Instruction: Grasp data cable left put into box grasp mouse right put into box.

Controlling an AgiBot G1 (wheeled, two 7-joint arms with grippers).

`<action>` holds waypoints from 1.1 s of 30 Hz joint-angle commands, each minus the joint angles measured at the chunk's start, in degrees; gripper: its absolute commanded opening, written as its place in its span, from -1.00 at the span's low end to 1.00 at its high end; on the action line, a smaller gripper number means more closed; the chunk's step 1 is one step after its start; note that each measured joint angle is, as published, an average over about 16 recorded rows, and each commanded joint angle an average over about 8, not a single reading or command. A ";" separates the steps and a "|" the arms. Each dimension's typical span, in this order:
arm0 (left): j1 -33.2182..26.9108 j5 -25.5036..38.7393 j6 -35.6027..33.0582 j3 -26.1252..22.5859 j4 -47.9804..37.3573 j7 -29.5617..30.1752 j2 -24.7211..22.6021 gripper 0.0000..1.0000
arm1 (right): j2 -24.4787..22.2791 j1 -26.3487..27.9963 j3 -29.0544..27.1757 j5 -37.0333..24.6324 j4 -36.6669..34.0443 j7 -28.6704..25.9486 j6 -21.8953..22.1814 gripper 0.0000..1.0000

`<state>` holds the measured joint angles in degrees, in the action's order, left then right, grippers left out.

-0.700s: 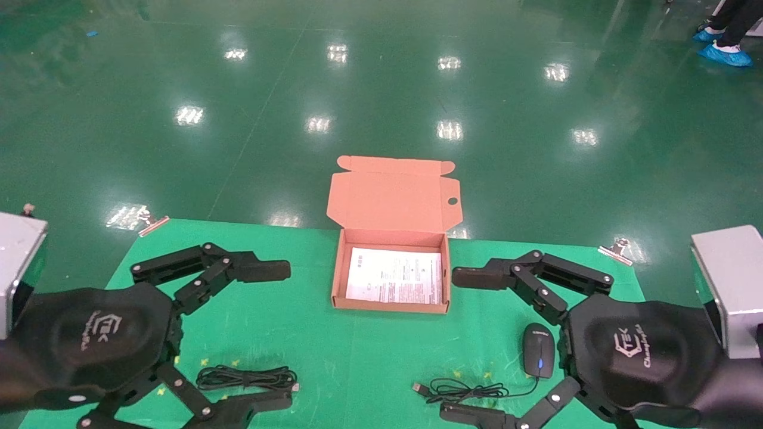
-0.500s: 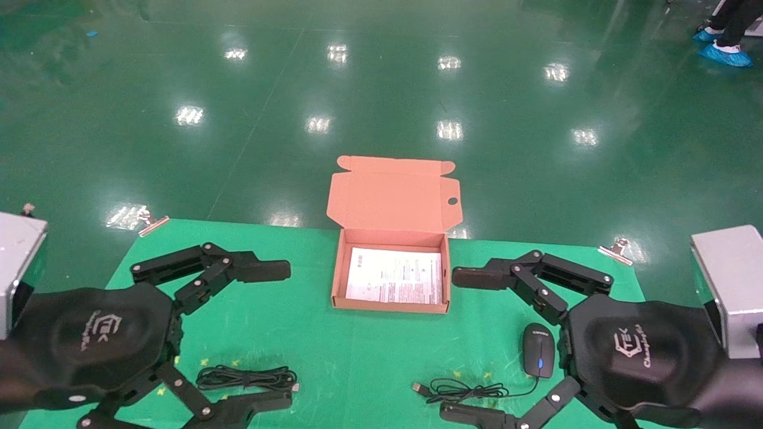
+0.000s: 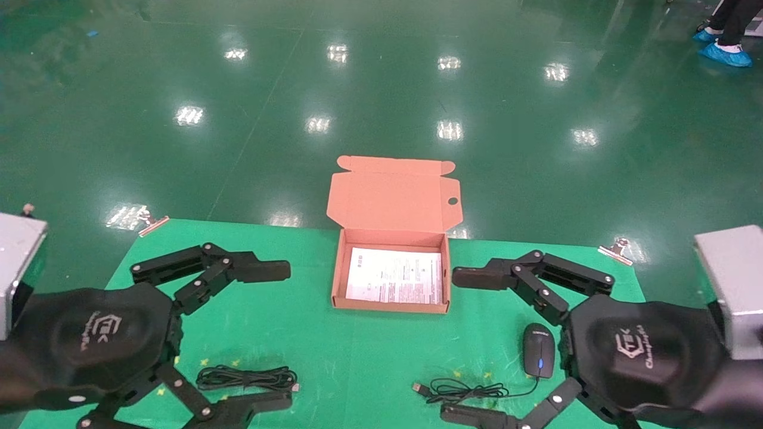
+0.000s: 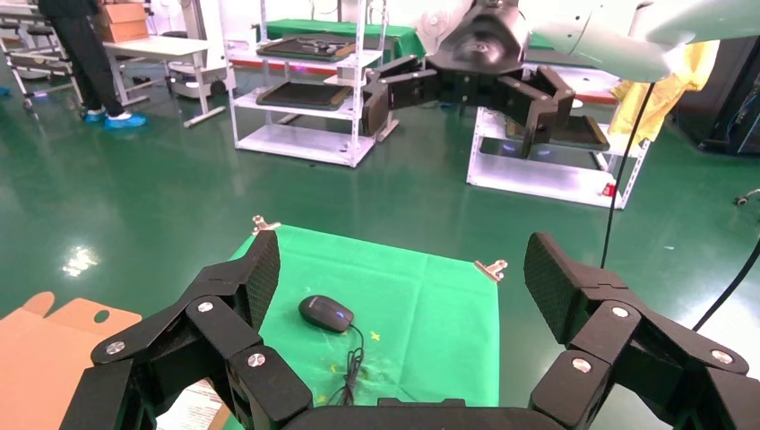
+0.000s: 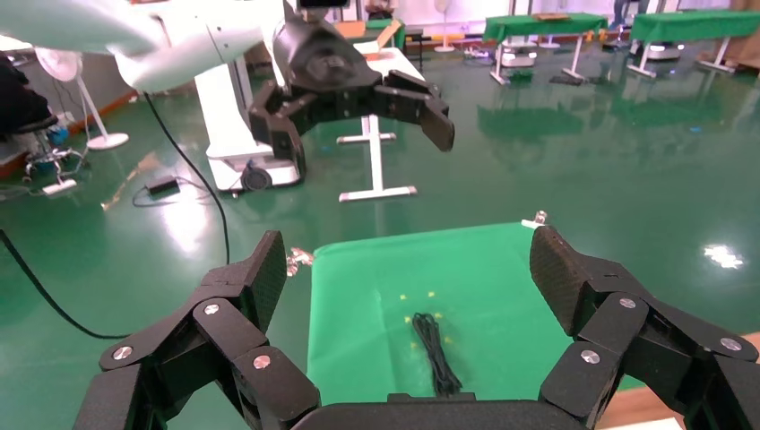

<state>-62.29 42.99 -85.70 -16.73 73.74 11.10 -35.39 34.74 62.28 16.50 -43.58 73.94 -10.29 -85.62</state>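
Next, I close my left gripper on the middle of the bundle (image 3: pixel 241 379) of the black data cable, where its loops are tied together.
The black data cable (image 3: pixel 247 378) lies bundled on the green cloth at the front left; it also shows in the right wrist view (image 5: pixel 434 351). My left gripper (image 3: pixel 280 333) is open, its fingers spread on either side of the cable and above it. The black mouse (image 3: pixel 538 350) with its blue-lit wheel lies at the front right, its cord (image 3: pixel 465 391) trailing left; it also shows in the left wrist view (image 4: pixel 325 313). My right gripper (image 3: pixel 462 342) is open beside the mouse. The salmon-pink box (image 3: pixel 390 305) stands open in the middle, a printed sheet inside.
The green cloth (image 3: pixel 363 357) covers the table, clipped at its far corners (image 3: pixel 152 223). The box lid (image 3: pixel 393 193) stands up at the back with a round hole. Grey arm housings sit at both edges (image 3: pixel 730 286). The green floor lies beyond.
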 commanded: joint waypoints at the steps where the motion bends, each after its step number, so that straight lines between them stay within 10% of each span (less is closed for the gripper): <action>1: -0.02 -0.01 0.07 -0.01 0.11 -0.01 -0.11 1.00 | -0.02 -0.08 -0.06 0.14 -0.08 -0.06 0.12 1.00; 13: -8.05 11.21 -1.82 -6.28 -1.18 4.69 -2.25 1.00 | 0.00 8.24 4.78 -16.88 2.96 5.90 -1.16 1.00; 33: -26.58 47.29 -2.70 -28.67 1.83 4.00 -10.64 1.00 | 8.15 20.94 23.33 -42.47 3.78 26.30 -2.79 1.00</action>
<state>-88.07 90.06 -88.00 -44.82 75.31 15.46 -46.15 42.98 82.93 39.45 -87.07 77.74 15.11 -87.80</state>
